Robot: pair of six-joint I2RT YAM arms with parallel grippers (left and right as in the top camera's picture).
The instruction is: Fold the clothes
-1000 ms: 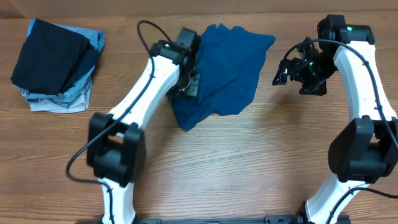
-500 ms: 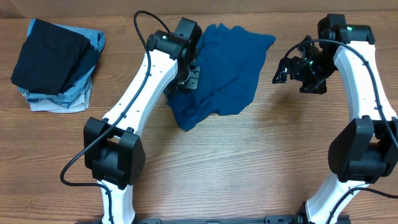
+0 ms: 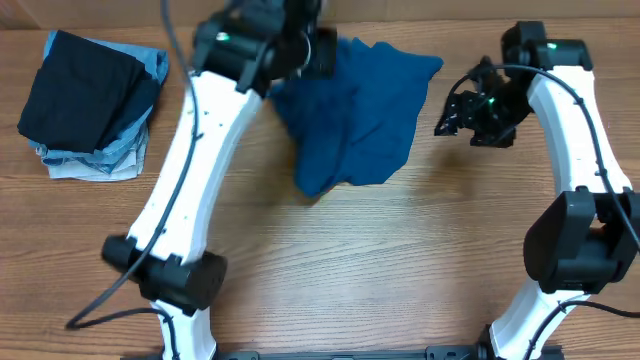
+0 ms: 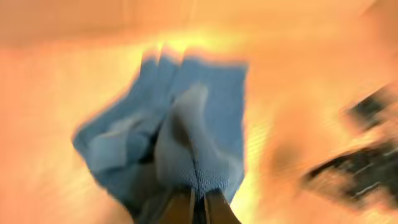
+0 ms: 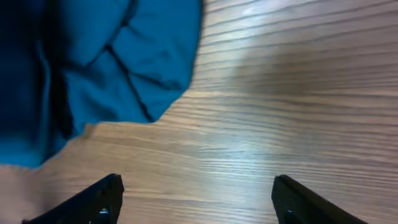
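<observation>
The garment's near corner [image 3: 388, 177] [image 5: 158, 113], the flat one on my right gripper's side, will be gripped by my right gripper while my left gripper holds the lifted edge.
A crumpled dark blue garment [image 3: 355, 110] lies on the wooden table at the back centre. My left gripper [image 3: 300, 55] is shut on its left edge and holds that edge lifted; in the blurred left wrist view the cloth [image 4: 186, 137] hangs from my closed fingertips [image 4: 199, 208]. My right gripper [image 3: 452, 113] is open and empty, hovering to the right of the garment. In the right wrist view the garment's right edge [image 5: 124, 62] lies ahead and left of the gripper [image 5: 196, 199], apart from it.
A stack of folded clothes [image 3: 92, 100], dark on top with light denim beneath, sits at the back left. The table's back edge runs close behind the garment.
My left arm has risen and swung towards the back, pulling the garment's left edge up with it; the cloth has shifted slightly. The right arm has barely moved.
</observation>
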